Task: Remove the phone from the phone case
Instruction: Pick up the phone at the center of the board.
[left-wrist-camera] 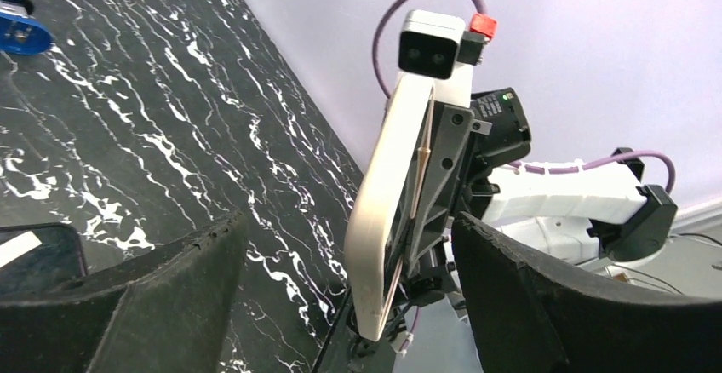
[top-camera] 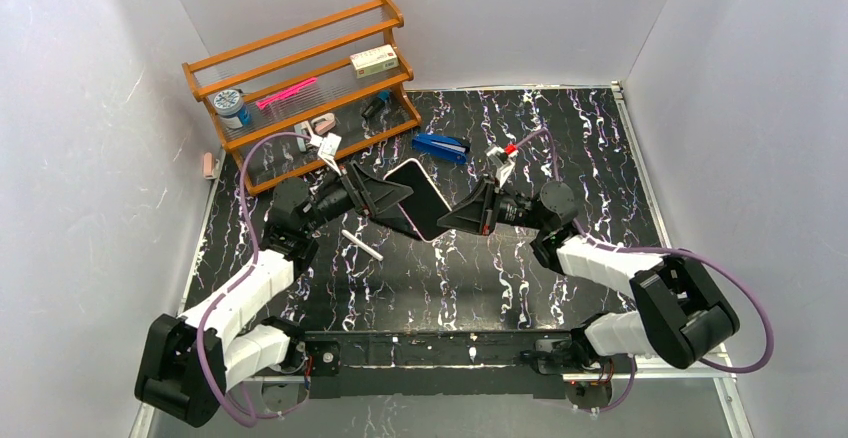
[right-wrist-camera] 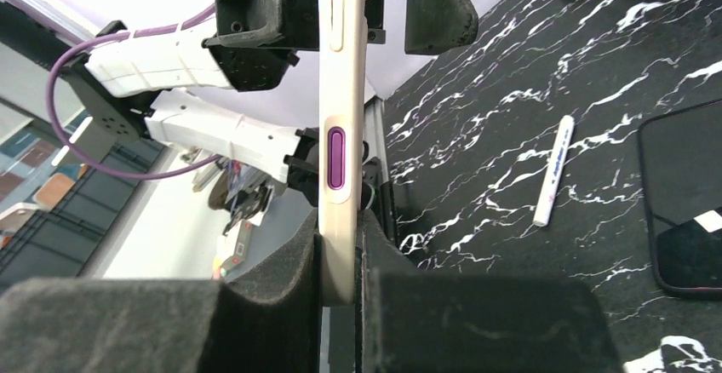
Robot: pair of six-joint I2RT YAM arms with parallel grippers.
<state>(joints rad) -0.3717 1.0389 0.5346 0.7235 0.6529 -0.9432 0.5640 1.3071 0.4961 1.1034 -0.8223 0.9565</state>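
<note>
The phone case, with the phone inside, is pinched at its end by my right gripper, so my left gripper needs to hold both steady while my right gripper takes the case's rim [top-camera: 431, 239].
The cream phone case [right-wrist-camera: 340, 92], with a purple side button, is held level above the mat between my two arms. In the top view its black face [top-camera: 420, 196] points up. The case's cream back [left-wrist-camera: 383, 203] faces the mat. My right gripper [right-wrist-camera: 340, 228] is shut on the case's right end, pads pressed against both faces; it also shows in the top view [top-camera: 447, 220]. My left gripper [left-wrist-camera: 349, 220] is open, its fingers straddling the case's left end with gaps on both sides; it also shows in the top view [top-camera: 405, 196].
A dark flat slab with a white reflection on it lies on the marble mat under the case and also shows in the left wrist view [left-wrist-camera: 38, 258]. A white pen [top-camera: 362, 245] lies nearby. A blue stapler [top-camera: 441, 147] and a wooden rack [top-camera: 300, 88] are further back.
</note>
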